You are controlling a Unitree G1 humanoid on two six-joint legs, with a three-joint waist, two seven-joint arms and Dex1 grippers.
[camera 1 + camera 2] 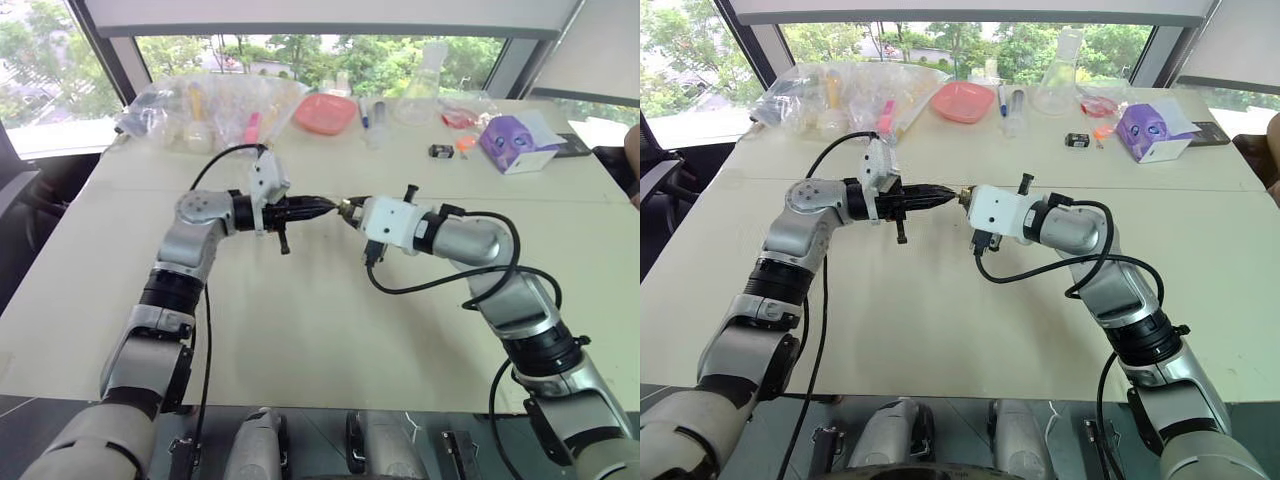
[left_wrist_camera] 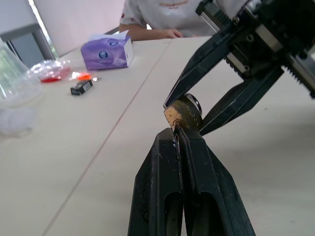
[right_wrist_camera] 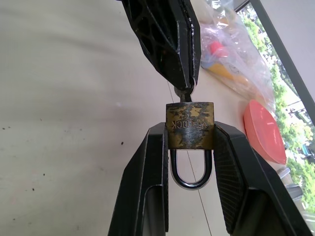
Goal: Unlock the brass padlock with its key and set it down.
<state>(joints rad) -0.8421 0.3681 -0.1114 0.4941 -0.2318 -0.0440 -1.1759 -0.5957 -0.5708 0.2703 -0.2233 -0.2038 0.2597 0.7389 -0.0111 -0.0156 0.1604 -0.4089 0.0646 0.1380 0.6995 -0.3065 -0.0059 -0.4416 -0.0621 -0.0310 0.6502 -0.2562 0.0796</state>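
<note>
My left gripper is pinching only the key in the padlock. It should open, turn and grip the padlock's broad sides (image 3: 190, 127) before it puts the padlock down.
Both grippers meet in mid-air over the middle of the table (image 1: 300, 330). The brass padlock (image 3: 190, 125) is a small tarnished golden block with a silvery shackle (image 3: 191, 181) hanging between the right fingers. My right gripper (image 3: 190, 135) is shut on the padlock's body, one finger on each side. My left gripper (image 3: 186, 84) comes in level from the opposite side, shut on the key (image 3: 184, 93), whose short stub enters the padlock's bottom face. In the left eye view the padlock (image 1: 343, 209) is a speck between the left gripper (image 1: 328, 207) and the right gripper (image 1: 350, 211).
Along the far edge lie clear plastic bags (image 1: 210, 110), a pink plate (image 1: 325, 112), a glass flask (image 1: 420, 95), a small black block with an orange bit (image 1: 441, 151) and a purple tissue box (image 1: 515, 143). A person's arm (image 1: 632, 160) is at the far right.
</note>
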